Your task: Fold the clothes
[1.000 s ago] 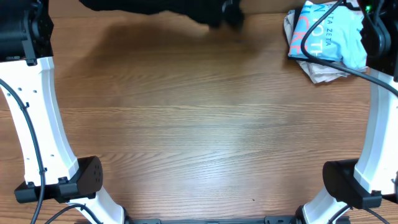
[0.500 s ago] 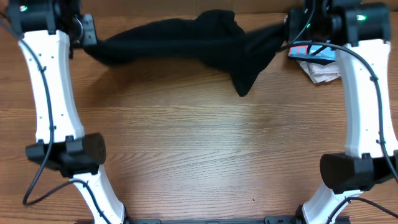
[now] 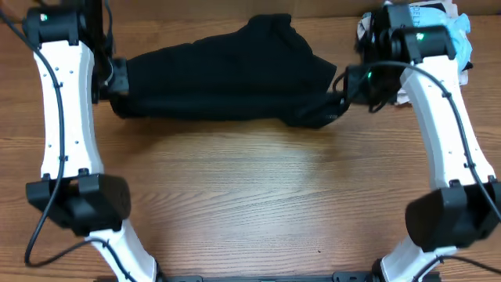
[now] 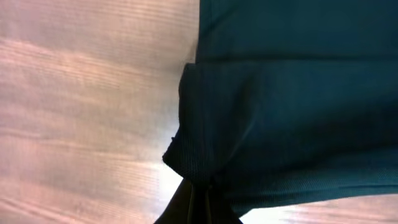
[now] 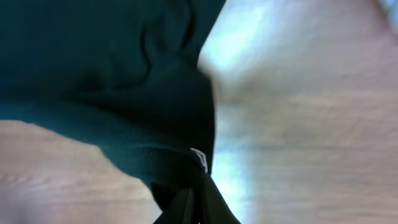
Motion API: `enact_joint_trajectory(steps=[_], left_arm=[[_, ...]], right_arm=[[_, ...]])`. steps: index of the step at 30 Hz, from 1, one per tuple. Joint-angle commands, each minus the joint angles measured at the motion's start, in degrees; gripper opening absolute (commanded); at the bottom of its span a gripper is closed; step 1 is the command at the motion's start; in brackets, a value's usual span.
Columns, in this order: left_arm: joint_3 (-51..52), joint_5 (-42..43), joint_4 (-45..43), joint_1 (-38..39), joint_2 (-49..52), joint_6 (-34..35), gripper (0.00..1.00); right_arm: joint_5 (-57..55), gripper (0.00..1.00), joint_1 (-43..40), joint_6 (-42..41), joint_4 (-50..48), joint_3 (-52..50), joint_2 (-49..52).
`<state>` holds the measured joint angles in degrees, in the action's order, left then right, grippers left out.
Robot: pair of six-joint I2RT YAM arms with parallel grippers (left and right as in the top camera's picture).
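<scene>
I will use my left gripper to set down and let go of the garment's ribbed edge on top of the garment's own cloth, at its left end.
The clothes (image 3: pixel 223 78), a large plain black garment, hang stretched in a wide band across the far part of the table. My left gripper (image 3: pixel 117 84) is shut on the garment's left end, where a ribbed edge (image 4: pixel 199 168) bunches into my closed jaws (image 4: pixel 200 198). My right gripper (image 3: pixel 341 92) is shut on the right end. In the right wrist view a ribbed hem (image 5: pixel 168 165) with a small white tag (image 5: pixel 199 158) runs into my pinched jaws (image 5: pixel 196 202).
A light blue T-shirt (image 3: pixel 458 35) lies folded on a stack of clothes at the far right corner, partly behind the right arm (image 3: pixel 438 102). The left arm (image 3: pixel 66 110) stands along the left side. Bare wooden tabletop (image 3: pixel 258 204) spreads in front of the garment.
Both arms have pulled the black garment from the far edge toward the table's middle. It has dropped lower and spread into a wider band between the grippers.
</scene>
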<state>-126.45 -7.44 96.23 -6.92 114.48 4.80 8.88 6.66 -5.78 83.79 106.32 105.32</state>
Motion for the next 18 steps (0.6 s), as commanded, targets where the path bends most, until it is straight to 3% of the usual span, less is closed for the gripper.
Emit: enact_joint_trajectory(steps=[1, 9, 18], left_arm=[[8.5, -1.9, 0.2, -0.7, -7.9, 1.6, 0.04], [27.7, -1.6, -5.0, -0.6, -16.3, 7.8, 0.04], [54.3, -2.1, -15.3, -0.6, -23.7, 15.9, 0.04]], right_arm=[[2.4, 0.04, 2.1, -1.6, -0.6, -6.5, -9.2], [2.4, 0.04, 5.7, -5.4, -2.6, -23.9, -20.7], [2.4, 0.04, 5.8, -8.0, -3.5, -36.3, -22.4]])
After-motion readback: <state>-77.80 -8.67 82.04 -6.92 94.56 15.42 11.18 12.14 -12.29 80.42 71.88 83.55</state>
